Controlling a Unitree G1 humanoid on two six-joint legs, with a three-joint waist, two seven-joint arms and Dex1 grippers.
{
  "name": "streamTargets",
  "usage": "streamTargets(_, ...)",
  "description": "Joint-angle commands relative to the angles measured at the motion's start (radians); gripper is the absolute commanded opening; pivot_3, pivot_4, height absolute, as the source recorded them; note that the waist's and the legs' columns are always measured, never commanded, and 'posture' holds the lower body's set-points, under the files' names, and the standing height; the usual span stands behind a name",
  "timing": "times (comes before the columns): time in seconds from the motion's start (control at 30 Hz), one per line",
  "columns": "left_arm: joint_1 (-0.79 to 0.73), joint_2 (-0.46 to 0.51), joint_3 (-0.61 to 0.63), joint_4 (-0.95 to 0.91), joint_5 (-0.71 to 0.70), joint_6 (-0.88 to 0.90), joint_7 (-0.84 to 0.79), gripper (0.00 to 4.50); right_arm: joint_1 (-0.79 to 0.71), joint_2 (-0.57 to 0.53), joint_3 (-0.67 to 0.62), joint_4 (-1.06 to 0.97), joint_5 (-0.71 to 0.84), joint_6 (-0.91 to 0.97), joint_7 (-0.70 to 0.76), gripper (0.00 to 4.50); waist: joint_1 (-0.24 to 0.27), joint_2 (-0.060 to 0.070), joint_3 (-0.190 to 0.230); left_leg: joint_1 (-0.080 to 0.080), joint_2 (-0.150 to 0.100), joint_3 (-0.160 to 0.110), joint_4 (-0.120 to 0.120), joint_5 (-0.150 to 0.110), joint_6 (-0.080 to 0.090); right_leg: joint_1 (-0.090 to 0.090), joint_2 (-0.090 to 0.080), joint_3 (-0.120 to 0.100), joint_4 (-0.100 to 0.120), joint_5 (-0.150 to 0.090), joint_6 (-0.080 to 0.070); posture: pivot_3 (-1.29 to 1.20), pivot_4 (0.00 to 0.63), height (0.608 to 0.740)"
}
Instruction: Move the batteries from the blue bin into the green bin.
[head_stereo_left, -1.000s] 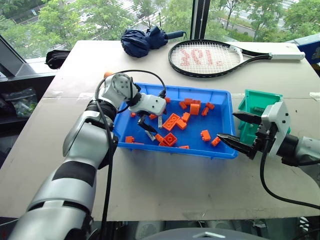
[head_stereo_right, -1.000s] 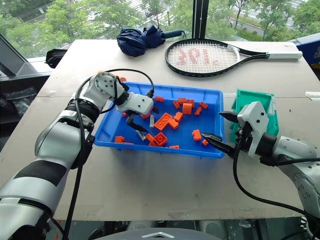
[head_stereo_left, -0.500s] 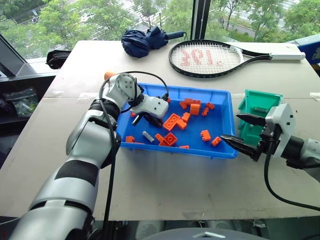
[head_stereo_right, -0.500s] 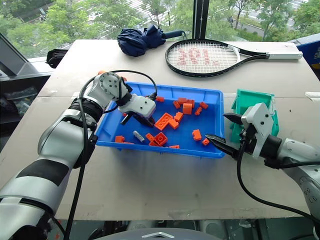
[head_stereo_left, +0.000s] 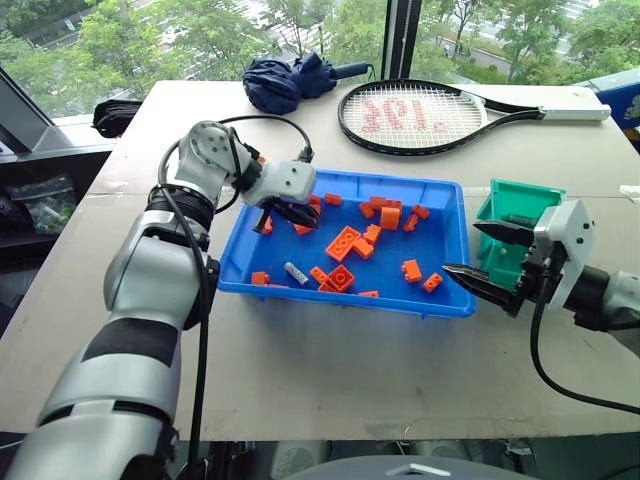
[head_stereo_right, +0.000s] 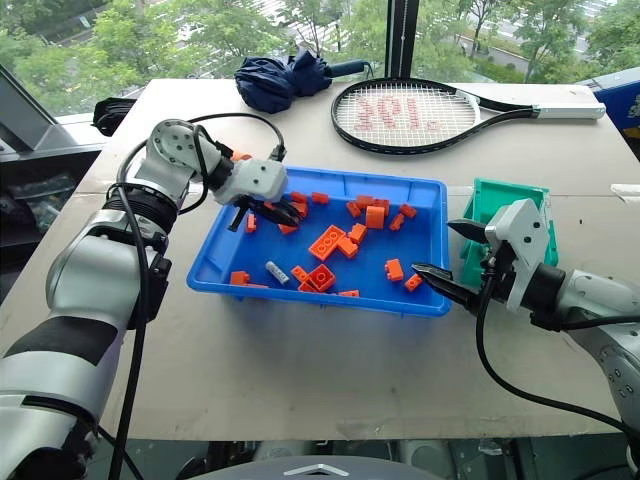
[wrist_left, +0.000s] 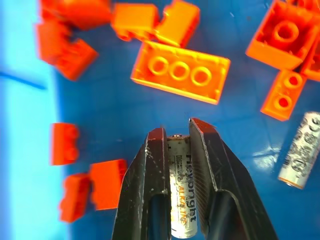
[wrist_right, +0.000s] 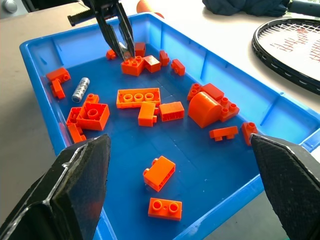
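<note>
The silver-grey battery (head_stereo_left: 298, 213) (wrist_right: 124, 51) between my left gripper's fingers should be set down next in the blue bin, closer to my right gripper, which will then pick it up from there.
My left gripper (head_stereo_left: 288, 212) hangs over the back left part of the blue bin (head_stereo_left: 448, 232), shut on a silver-grey battery (wrist_left: 180, 190) that lies lengthwise between its black fingers (wrist_left: 150, 165). A second battery (head_stereo_left: 296, 272) rests on the bin floor among several orange bricks (head_stereo_left: 342, 243); the wrist views show it too (wrist_left: 299, 150) (wrist_right: 80, 89). The green bin (head_stereo_left: 520, 205) stands just right of the blue bin. My right gripper (head_stereo_left: 464, 250) is open with nothing in it, between the blue bin's right front corner and the green bin.
A tennis racket (head_stereo_left: 420, 112) and a folded dark blue umbrella (head_stereo_left: 285, 80) lie at the back of the table. A black bag (head_stereo_left: 115, 115) sits off the table's far left edge. Bare tabletop (head_stereo_left: 350, 360) stretches in front of the blue bin.
My left gripper shut on one battery and rose with it toward the bin's back left, leaving the other battery on the floor. The right gripper stayed open and still.
</note>
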Motion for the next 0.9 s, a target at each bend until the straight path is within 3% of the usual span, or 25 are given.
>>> streamTargets(0.03, -0.022, -0.008, 0.048, -0.08, -0.093, 0.041, -0.004, 0.01, -0.034, -0.014, 0.009, 0.005, -0.008, -0.035, 0.015, 4.5, 0.0, 0.0, 0.0, 0.0, 0.0, 0.0, 0.0, 0.0, 0.0, 0.0, 0.0, 0.0, 0.0, 0.0, 0.0, 0.0, 0.15, 0.74)
streamTargets(0.5, -0.014, -0.244, 0.093, -0.145, -0.137, 0.124, 0.021, 0.01, 0.018, -0.021, -0.038, -0.017, -0.026, -0.036, -0.02, 4.5, 0.002, 0.0, 0.0, 0.0, 0.0, 0.0, 0.001, 0.0, 0.0, 0.0, 0.0, 0.0, 0.0, 0.0, 0.0, 0.0, 0.15, 0.74)
streamTargets(0.83, 0.0, -0.377, 0.022, -0.094, -0.039, 0.065, 0.12, 0.01, 0.11, -0.031, -0.095, -0.074, -0.051, -0.031, -0.069, 4.5, -0.001, 0.0, 0.0, 0.0, -0.001, 0.001, 0.001, 0.0, 0.0, 0.0, 0.0, 0.001, 0.001, 0.0, 0.0, 0.0, 0.15, 0.74)
streamTargets(0.9, 0.0, -0.39, 0.018, -0.087, -0.03, 0.061, 0.139, 1.07, 0.117, -0.035, -0.1, -0.079, -0.052, -0.03, -0.072, 4.5, -0.001, 0.0, 0.0, 0.0, -0.001, 0.001, 0.001, 0.0, 0.0, 0.0, 0.0, 0.001, 0.001, 0.0, 0.0, 0.0, 0.15, 0.74)
